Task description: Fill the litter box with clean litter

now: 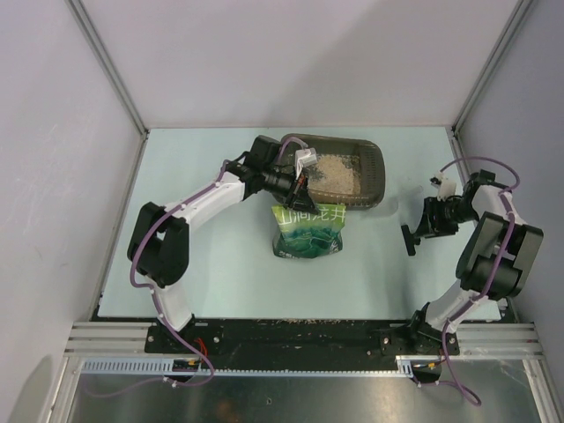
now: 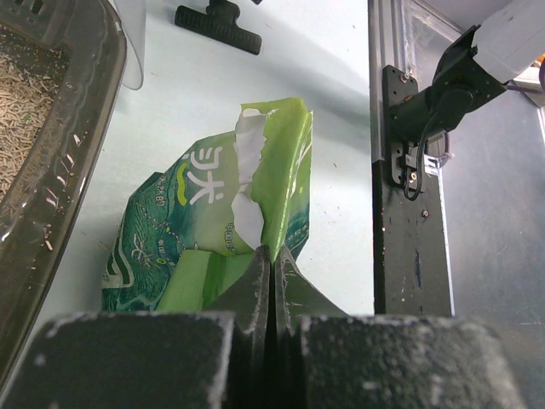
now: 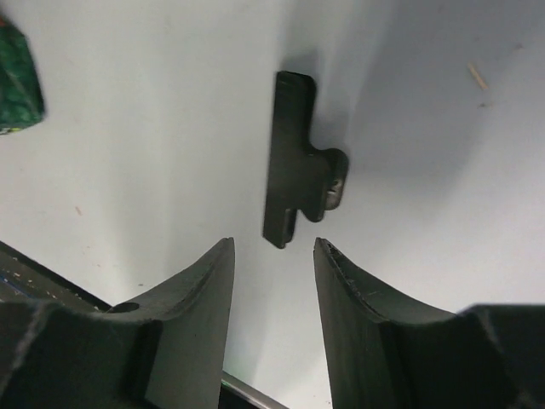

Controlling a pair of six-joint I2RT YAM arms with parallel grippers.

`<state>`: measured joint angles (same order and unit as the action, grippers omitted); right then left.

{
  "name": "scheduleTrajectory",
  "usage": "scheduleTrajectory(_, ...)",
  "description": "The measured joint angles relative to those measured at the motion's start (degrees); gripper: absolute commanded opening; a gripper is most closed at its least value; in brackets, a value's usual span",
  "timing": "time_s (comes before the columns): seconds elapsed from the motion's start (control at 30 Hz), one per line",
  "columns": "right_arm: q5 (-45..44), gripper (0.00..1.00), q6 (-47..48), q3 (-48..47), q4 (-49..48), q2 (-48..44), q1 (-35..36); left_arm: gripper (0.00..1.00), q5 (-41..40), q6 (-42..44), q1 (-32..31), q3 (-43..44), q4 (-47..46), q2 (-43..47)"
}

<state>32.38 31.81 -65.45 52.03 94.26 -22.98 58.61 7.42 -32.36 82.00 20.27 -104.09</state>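
The torn end of the pouch stands loose past my left gripper, so next my left gripper pinches closer to that torn end (image 1: 329,210) before my right gripper adds the clip.
The litter box (image 1: 374,172) is a dark tray at the back centre; it also shows at the left of the left wrist view (image 2: 81,128). Tan litter (image 1: 335,172) lies in it, and shows in the left wrist view (image 2: 19,98) too. My left gripper (image 1: 298,192) is shut on the torn top edge of the green pouch (image 1: 308,231), just in front of the tray's near rim. In its wrist view the fingertips (image 2: 272,254) pinch the pouch's green flap (image 2: 281,170). My right gripper (image 1: 423,222) is open and empty, low over the table (image 3: 274,247).
A black clip (image 1: 408,240) lies on the table just ahead of my right fingertips (image 3: 298,162), and shows at the top of the left wrist view (image 2: 219,24). A clear plastic piece (image 2: 134,47) stands by the tray's corner. Enclosure walls ring the table.
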Motion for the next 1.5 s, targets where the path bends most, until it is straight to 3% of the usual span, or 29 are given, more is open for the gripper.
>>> scheduleTrajectory(0.27,-4.1,0.39,1.2,0.0,-1.8,5.8,-0.7,0.00,-0.4,0.0,-0.1,0.0,-0.1,0.0)
scheduleTrajectory(0.6,-1.8,0.31,1.9,0.0,-4.3,10.4,-0.7,0.00,-0.4,-0.2,-0.1,0.0,-0.1,0.0)
scheduleTrajectory(0.7,-0.3,0.23,2.0,0.0,-4.7,10.8,-0.7,0.00,-0.4,-0.4,-0.1,0.0,-0.1,0.0)
scheduleTrajectory(0.83,2.7,0.00,2.6,0.0,-4.7,11.2,-0.7,0.00,-0.4,-0.5,-0.1,0.0,-0.1,0.0)
scheduleTrajectory(0.93,4.3,0.00,3.2,-0.3,-3.8,11.2,-0.9,0.01,-0.4,-0.5,-0.1,0.0,-0.1,0.0)
scheduleTrajectory(1.0,4.7,0.00,4.0,-0.3,-3.2,10.9,-1.2,0.07,-0.4,-0.5,-0.1,0.0,-0.1,0.0)
scheduleTrajectory(1.17,5.1,0.00,6.6,0.0,0.7,5.0,-1.8,0.21,-0.7,-0.4,-0.2,0.1,-0.2,0.0)
scheduleTrajectory(1.37,7.6,0.00,8.0,0.0,4.6,-7.9,-1.3,0.22,-3.9,0.8,-2.2,3.9,-0.2,-0.6)
scheduleTrajectory(1.5,9.6,0.00,10.0,0.0,7.1,-14.2,4.5,0.23,-5.9,2.1,-4.2,7.3,-1.6,-1.8)
